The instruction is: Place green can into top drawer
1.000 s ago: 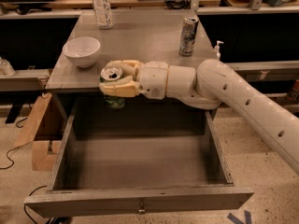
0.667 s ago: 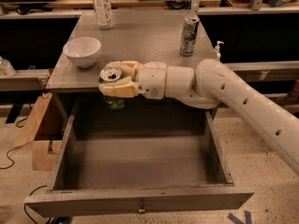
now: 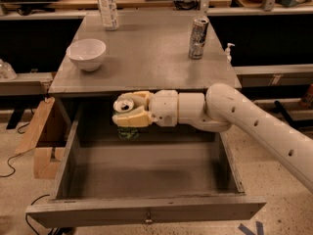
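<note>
Next, the gripper sets the green can on the drawer's bottom near the front panel [image 3: 102, 181], toward the cardboard side. The can still hangs above the drawer floor.
The green can [image 3: 128, 131] is upright in my gripper [image 3: 131, 112]; its silver top shows between the cream fingers and its green-and-white bottom pokes out below them. My gripper is shut on it and holds it just in front of the tabletop's front edge, over the back left part of the open top drawer [image 3: 146, 212]. The can hangs above the drawer floor without touching it. My white arm reaches in from the right.
On the grey table [image 3: 151, 58] stand a white bowl [image 3: 86, 53] at the left, a clear plastic bottle [image 3: 108, 6] at the back left and a taller silver-grey can [image 3: 198, 37] at the right. A cardboard piece [image 3: 41, 141] leans left of the drawer.
My gripper with the green can has moved down and a little right, from level with the tabletop edge to below it, over the drawer.
</note>
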Robot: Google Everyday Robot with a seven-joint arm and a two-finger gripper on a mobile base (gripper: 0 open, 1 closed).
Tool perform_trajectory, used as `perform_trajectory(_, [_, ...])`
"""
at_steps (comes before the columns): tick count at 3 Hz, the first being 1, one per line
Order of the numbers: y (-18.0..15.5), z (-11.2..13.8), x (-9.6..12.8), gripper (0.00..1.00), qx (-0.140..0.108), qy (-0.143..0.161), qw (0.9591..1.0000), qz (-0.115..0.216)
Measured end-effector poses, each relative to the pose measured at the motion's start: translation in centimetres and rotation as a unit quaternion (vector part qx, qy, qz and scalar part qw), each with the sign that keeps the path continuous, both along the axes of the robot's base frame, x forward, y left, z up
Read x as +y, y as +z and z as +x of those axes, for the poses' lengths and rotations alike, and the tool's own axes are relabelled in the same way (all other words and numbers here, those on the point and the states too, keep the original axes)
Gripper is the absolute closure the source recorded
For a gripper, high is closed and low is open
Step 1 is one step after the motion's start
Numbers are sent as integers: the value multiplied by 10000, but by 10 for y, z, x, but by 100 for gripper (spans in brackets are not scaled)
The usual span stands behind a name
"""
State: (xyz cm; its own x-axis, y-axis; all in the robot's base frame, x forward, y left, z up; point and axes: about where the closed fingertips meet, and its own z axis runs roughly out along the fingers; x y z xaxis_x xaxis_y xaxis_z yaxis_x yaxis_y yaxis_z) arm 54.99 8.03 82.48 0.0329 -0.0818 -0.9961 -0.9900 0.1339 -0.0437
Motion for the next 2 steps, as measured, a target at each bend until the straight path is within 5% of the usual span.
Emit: perform_trajectory(2, [-54, -32, 31, 100, -21, 831, 9963, 220])
